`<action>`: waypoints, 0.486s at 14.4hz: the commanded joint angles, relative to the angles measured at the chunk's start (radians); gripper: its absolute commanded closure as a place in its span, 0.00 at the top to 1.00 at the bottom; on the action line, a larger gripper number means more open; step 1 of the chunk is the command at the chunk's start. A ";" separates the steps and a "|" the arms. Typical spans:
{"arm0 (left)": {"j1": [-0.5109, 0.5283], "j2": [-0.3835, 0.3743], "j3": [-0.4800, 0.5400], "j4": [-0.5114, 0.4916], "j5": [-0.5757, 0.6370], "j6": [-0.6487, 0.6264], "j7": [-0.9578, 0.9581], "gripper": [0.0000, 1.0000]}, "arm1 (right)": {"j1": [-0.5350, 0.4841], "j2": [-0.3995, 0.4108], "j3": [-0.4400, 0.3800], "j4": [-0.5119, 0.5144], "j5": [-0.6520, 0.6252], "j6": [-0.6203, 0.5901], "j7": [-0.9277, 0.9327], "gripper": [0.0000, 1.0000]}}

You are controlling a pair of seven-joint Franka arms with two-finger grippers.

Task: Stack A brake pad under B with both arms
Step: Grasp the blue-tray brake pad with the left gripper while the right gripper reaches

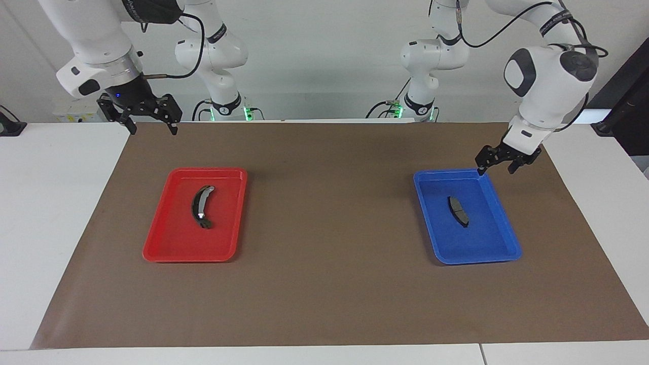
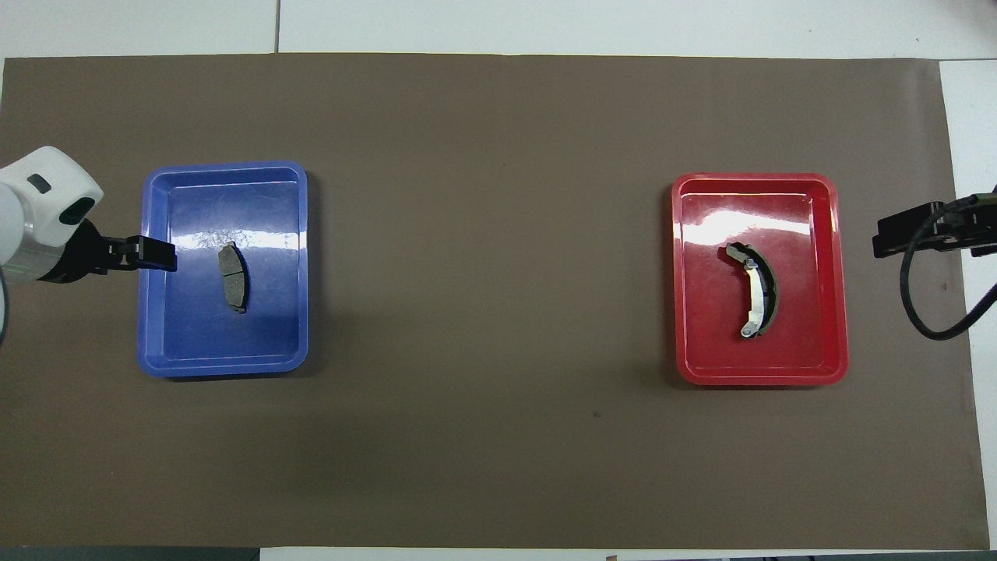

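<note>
The middle of the A brake pad [image 2: 234, 276] in the blue tray should be the next spot my left gripper goes to, and it should close there.
The A brake pad [image 1: 458, 211], a small flat dark grey pad, lies in the blue tray [image 1: 476, 258] toward the left arm's end; it also shows in the overhead view [image 2: 233, 277]. B [image 1: 201, 207], the crescent-shaped shoe with a silvery strip, lies in the red tray [image 1: 182, 256] toward the right arm's end, and in the overhead view [image 2: 757, 300]. My left gripper [image 1: 496, 170] is open and empty, raised over the blue tray's rim [image 2: 222, 366]; it appears in the overhead view [image 2: 156, 255] too. My right gripper [image 1: 153, 129] is open and empty, raised over the mat's edge, apart from the red tray [image 2: 759, 378].
Both trays stand on a brown mat [image 1: 324, 284] that covers most of the white table. A black cable [image 2: 927, 312] hangs by the right gripper [image 2: 896, 234].
</note>
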 commanded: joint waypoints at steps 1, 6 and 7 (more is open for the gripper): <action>-0.031 -0.009 0.006 -0.176 0.001 0.228 0.005 0.95 | -0.009 -0.025 0.005 -0.058 -0.007 0.032 -0.005 1.00; -0.052 0.155 0.006 -0.229 0.001 0.431 -0.010 0.92 | 0.000 -0.026 0.007 -0.270 0.013 0.306 -0.008 1.00; -0.051 0.178 0.006 -0.232 0.001 0.460 -0.012 0.90 | 0.000 0.003 0.007 -0.296 0.013 0.343 -0.014 1.00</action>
